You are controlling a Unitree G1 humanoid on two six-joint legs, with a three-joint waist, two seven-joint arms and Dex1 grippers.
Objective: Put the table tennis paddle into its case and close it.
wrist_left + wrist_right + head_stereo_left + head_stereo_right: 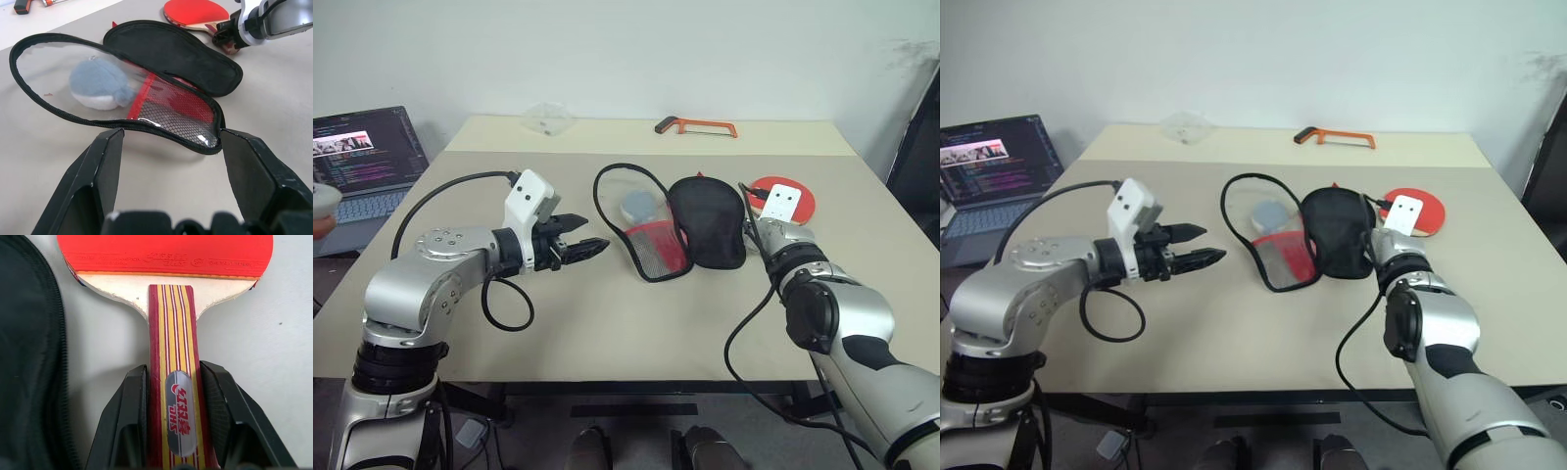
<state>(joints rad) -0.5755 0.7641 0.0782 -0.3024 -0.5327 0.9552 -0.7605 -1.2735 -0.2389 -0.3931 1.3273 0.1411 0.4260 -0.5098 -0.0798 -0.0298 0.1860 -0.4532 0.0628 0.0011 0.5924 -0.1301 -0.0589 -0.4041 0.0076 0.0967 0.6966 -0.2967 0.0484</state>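
My right gripper is holding the paddle's handle far from the paddle's red side, so next I open it, move up and grip the handle's top (172,308) before I lift the paddle.
The table tennis paddle (166,254) lies flat on the table at the right, red face up and wooden handle (177,342) pointing toward me. My right gripper (174,369) is shut on that handle, one black finger on each side. Just left of the paddle the case (707,223) lies unzipped and spread open: a black fabric half on the right, a clear, red and mesh half (651,240) on the left with a light blue and white round plush toy (100,85) in it. My left gripper (592,245) hovers open above the table, left of the case and pointing at it, holding nothing.
An orange hacksaw (697,125) and a clear plastic piece (548,119) lie near the far edge of the beige table (607,333). An open laptop (367,162) stands beyond the table's left side. Black cables loop by both arms.
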